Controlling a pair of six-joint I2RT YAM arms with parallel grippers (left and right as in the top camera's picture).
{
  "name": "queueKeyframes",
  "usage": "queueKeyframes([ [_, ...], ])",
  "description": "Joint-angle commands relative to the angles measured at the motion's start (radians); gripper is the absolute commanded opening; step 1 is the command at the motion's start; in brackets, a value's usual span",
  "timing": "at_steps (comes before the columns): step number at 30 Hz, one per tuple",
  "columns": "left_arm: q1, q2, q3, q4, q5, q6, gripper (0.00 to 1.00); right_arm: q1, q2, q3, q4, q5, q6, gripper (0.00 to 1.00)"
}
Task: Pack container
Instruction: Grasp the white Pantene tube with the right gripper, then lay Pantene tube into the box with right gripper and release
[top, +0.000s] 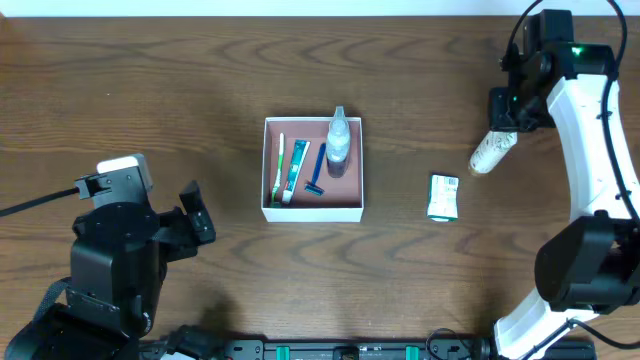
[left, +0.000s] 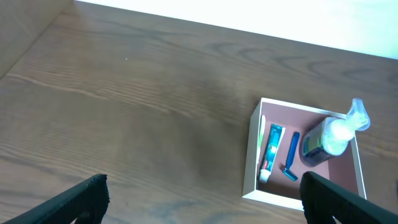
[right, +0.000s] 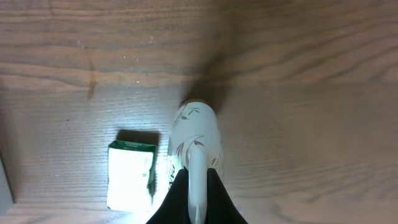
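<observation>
My right gripper needs to release the white tube in the container (top: 333, 168) next to the blue razor, against the clear bottle.
The container (top: 312, 208) is a square white-walled box with a pinkish floor at the table's middle; it also shows in the left wrist view (left: 251, 163). In it lie a toothbrush (top: 280, 170), a toothpaste tube (top: 294, 172), a blue razor (top: 318, 172) and a clear bottle (top: 339, 142). My right gripper (top: 505, 125) is shut on a white tube with a leaf print (top: 490, 152), held above the table at the right; the tube shows in the lower middle of the right wrist view (right: 196, 146). My left gripper (top: 195, 212) is open and empty, left of the container.
A small green-and-white packet (top: 443, 196) lies on the table between the container and the right arm; it also shows in the right wrist view (right: 130, 175). The table is dark wood.
</observation>
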Motion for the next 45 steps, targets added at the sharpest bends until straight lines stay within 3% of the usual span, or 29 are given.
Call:
queueKeyframes([
  [1, 0.005, 0.000, 0.005, -0.003, -0.013, 0.005, 0.98, 0.046, -0.097, 0.002, -0.004, 0.006, 0.072, 0.01],
  [8, 0.005, 0.000, 0.005, -0.003, -0.013, 0.005, 0.98, 0.237, -0.313, 0.002, 0.017, 0.007, 0.112, 0.01],
  [12, 0.005, 0.000, 0.005, -0.003, -0.013, 0.005, 0.98, 0.384, -0.434, 0.002, 0.013, 0.007, 0.214, 0.01],
  [20, 0.005, 0.000, 0.005, -0.003, -0.013, 0.005, 0.98, 0.632, -0.502, 0.002, -0.027, 0.007, 0.374, 0.01],
  [26, 0.005, 0.000, 0.005, -0.003, -0.013, 0.005, 0.98, 0.734, -0.441, 0.002, 0.029, 0.007, 0.417, 0.01],
  [45, 0.005, 0.000, 0.005, -0.003, -0.013, 0.005, 0.98, 0.731, -0.014, 0.002, 0.129, 0.069, 0.484, 0.01],
])
